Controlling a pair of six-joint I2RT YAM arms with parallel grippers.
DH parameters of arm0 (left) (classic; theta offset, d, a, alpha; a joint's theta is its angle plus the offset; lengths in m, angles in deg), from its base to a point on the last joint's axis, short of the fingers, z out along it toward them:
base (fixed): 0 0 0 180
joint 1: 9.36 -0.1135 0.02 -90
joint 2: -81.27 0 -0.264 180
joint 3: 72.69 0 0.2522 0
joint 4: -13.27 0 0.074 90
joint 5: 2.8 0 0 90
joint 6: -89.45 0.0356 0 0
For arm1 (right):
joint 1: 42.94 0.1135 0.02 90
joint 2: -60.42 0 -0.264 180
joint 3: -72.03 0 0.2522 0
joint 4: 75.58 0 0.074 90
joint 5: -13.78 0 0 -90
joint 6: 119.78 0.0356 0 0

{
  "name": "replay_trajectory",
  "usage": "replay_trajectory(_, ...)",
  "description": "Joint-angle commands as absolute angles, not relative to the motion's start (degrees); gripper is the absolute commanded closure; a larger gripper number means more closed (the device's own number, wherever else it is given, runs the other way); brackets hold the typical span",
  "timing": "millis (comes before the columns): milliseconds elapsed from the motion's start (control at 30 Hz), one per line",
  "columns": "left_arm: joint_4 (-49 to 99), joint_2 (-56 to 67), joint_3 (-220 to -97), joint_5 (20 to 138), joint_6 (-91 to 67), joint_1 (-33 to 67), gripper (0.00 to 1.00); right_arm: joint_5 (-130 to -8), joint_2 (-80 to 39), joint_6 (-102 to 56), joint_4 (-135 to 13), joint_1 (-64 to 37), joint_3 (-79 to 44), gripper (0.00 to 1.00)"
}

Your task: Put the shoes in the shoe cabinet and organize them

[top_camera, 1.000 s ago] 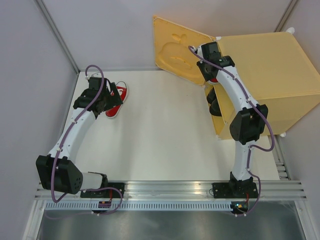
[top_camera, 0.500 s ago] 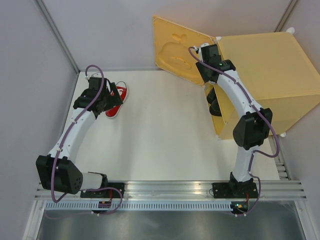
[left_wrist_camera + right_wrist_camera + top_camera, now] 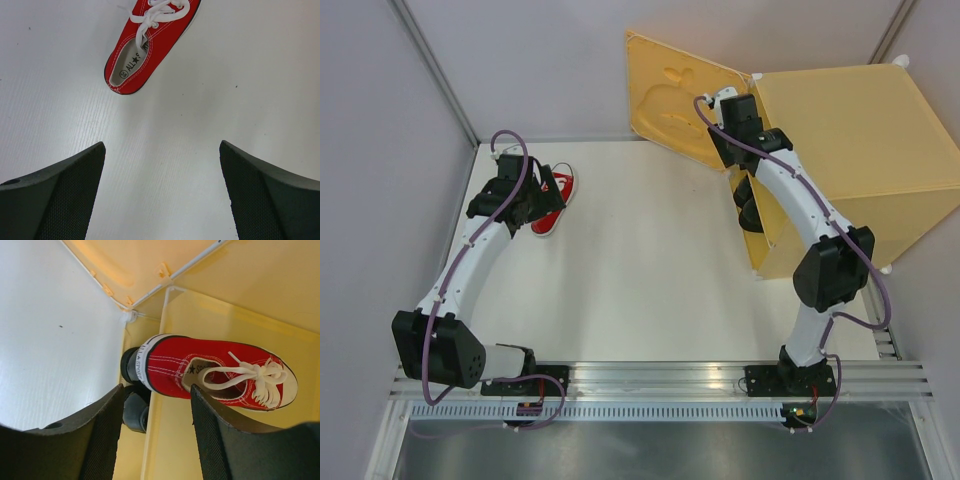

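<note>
I will close my left gripper on the heel point(image 3: 539, 229) point(image 3: 112, 86) of the red sneaker that lies on the white table, pinching its upper edge.
One red sneaker point(image 3: 554, 198) lies on the white table at the left, also in the left wrist view point(image 3: 147, 42). My left gripper point(image 3: 162, 145) hovers open just short of its heel, with nothing between the fingers. The yellow shoe cabinet point(image 3: 865, 150) stands at the back right with its door point(image 3: 675, 95) swung open. Inside it lies a second red sneaker point(image 3: 220, 372), its heel jutting over the shelf edge above black shoes point(image 3: 134, 407) lower down. My right gripper point(image 3: 157, 390) is open at the cabinet mouth, just clear of that sneaker.
The black shoes point(image 3: 747, 205) show in the cabinet opening under my right arm point(image 3: 795, 195). Grey partition walls close in the table point(image 3: 650, 280) on the left and at the back. A metal rail point(image 3: 660, 380) runs along the near edge.
My right gripper has opened, let go of the red sneaker inside the cabinet, and drawn back a little towards the door. The left arm has not moved.
</note>
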State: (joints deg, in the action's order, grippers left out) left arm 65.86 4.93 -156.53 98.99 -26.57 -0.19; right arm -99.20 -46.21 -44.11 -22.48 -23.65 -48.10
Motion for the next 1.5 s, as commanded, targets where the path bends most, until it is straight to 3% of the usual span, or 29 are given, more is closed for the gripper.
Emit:
replay_trajectory(0,63.9,5.8,-156.6,98.4,-24.8,-0.4,0.03,-96.2,-41.9,-44.1,-26.3,-21.7,-47.2,0.39)
replay_trajectory(433,63.9,6.1,-156.5,98.5,-24.7,-0.4,0.03,-98.0,-44.1,-39.7,-38.2,-14.9,-42.5,0.32)
replay_trajectory(833,63.9,6.3,-156.5,98.5,-24.7,-0.4,0.03,-113.2,-51.4,-34.6,-46.6,-16.3,-40.0,0.27)
replay_trajectory(1467,63.9,6.5,-156.4,98.5,-24.6,-0.4,0.03,-120.3,-43.5,-30.0,-47.4,-20.8,-30.9,0.27)
